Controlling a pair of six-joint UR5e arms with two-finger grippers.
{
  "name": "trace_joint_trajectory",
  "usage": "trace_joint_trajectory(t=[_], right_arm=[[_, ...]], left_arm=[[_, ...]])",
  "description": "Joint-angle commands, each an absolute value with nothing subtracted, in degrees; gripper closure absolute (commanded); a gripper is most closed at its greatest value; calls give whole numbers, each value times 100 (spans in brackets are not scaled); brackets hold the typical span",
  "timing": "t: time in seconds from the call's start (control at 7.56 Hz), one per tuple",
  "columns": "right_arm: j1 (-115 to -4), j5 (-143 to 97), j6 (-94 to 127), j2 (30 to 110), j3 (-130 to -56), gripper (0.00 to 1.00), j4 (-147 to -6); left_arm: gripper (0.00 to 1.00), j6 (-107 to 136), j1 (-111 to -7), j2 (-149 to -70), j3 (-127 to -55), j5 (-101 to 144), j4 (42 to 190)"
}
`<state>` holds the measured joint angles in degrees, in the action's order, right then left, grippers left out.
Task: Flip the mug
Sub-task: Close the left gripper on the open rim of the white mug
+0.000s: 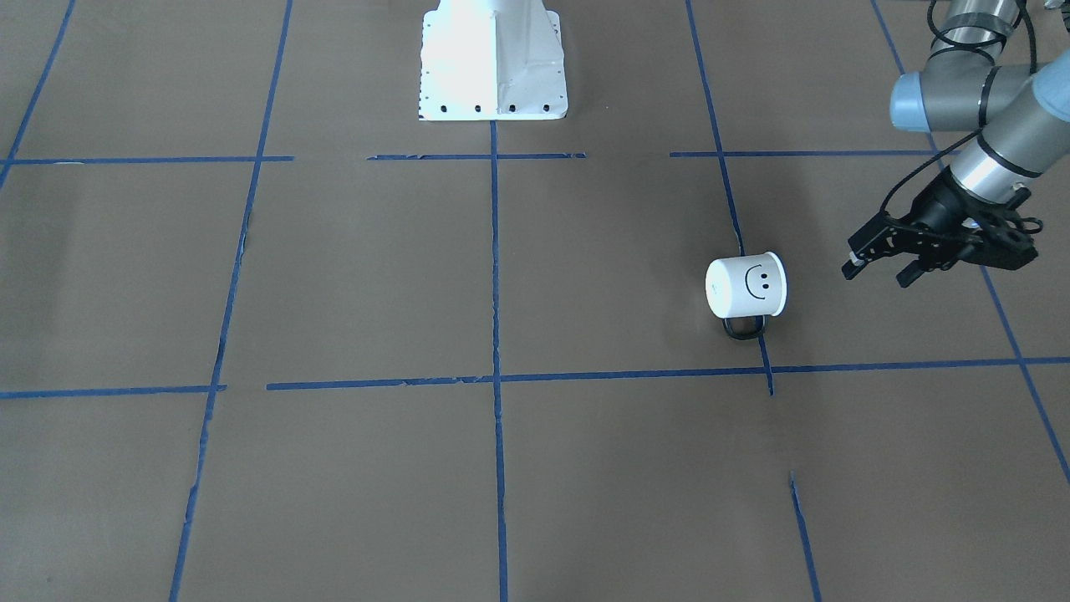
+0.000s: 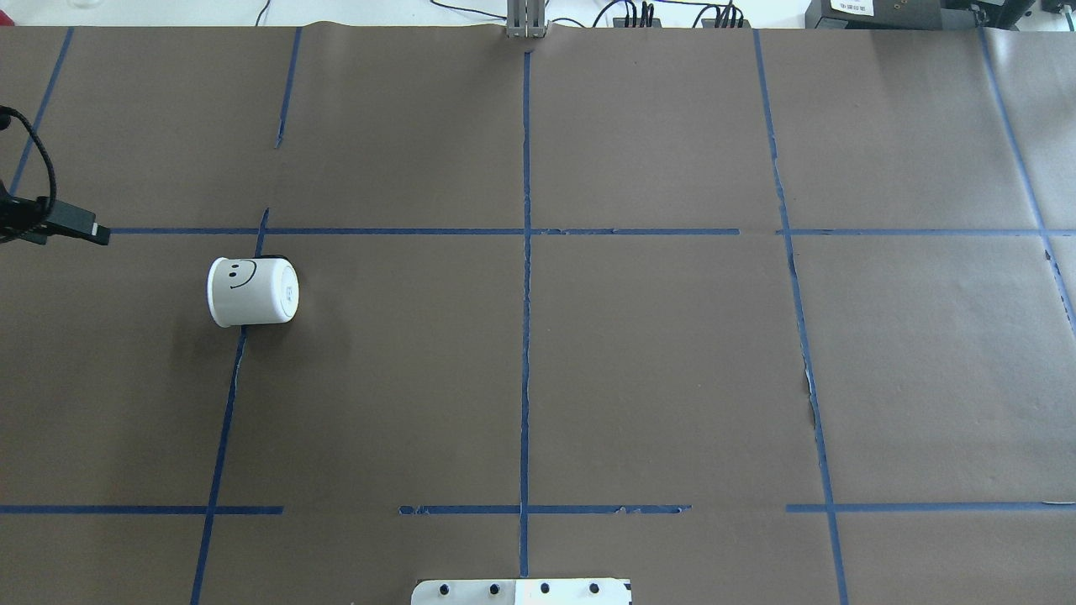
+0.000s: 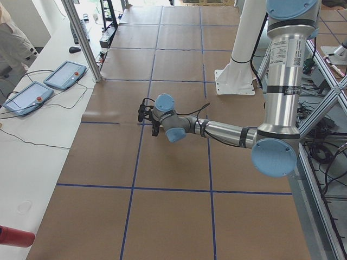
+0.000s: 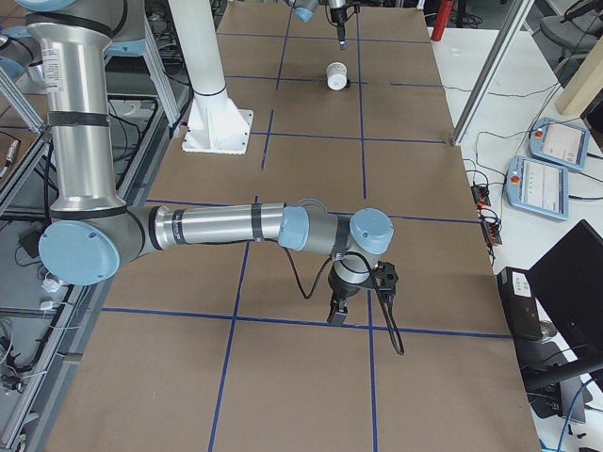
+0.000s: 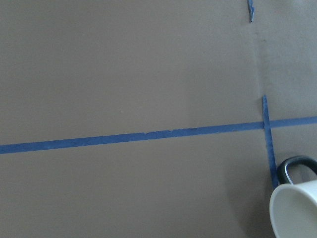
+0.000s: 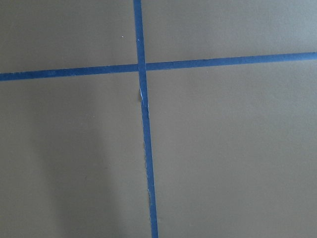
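Observation:
The white mug is next for my left gripper, which should go to it and close on the mug's rim (image 1: 782,275) beside the smiley face.
The white mug (image 1: 746,286) with a black smiley face lies on its side on the brown table; it also shows in the overhead view (image 2: 252,291). Its black loop handle (image 1: 744,328) rests against the table. Its open mouth faces my left gripper, and the left wrist view shows the pale interior (image 5: 297,210). My left gripper (image 1: 878,272) is open and empty, hovering a short way from the mug's mouth; only one fingertip (image 2: 88,228) shows overhead. My right gripper (image 4: 337,311) hangs far from the mug, low over the table; I cannot tell whether it is open or shut.
Blue tape lines (image 1: 495,376) grid the paper-covered table. The white robot base plate (image 1: 493,67) stands at the robot's edge of the table. Two teach pendants (image 3: 49,84) lie on the side bench beyond the table.

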<state>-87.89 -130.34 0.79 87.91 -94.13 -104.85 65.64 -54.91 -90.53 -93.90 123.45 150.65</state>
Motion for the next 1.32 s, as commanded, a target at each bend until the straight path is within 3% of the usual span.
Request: trace_joint_trajectory(t=[0.0, 0.66, 0.79, 0.93, 1.06, 1.19], right_arm=[[-8789, -13034, 79, 8789, -9413, 0, -10485], [-8789, -13034, 79, 8789, -9413, 0, -10485], [-8789, -13034, 79, 8798, -9413, 0, -10485], [-8789, -13034, 79, 8789, -9413, 0, -10485], [-8789, -13034, 79, 8789, -9413, 0, -10485], [-8789, -13034, 79, 8789, -9413, 0, -10485]], left_arm=[[0, 8229, -4672, -8965, -8810, 11100, 17621], [0, 9060, -3543, -9586, -7332, 9494, 20352], [7, 9244, -3490, -9754, -7095, 9414, 20686], [23, 9490, -3481, -9860, -6893, 9404, 20872], [56, 9579, -3480, -9896, -6865, 9404, 20874], [100, 9911, -3489, -9966, -6890, 9404, 20874]])
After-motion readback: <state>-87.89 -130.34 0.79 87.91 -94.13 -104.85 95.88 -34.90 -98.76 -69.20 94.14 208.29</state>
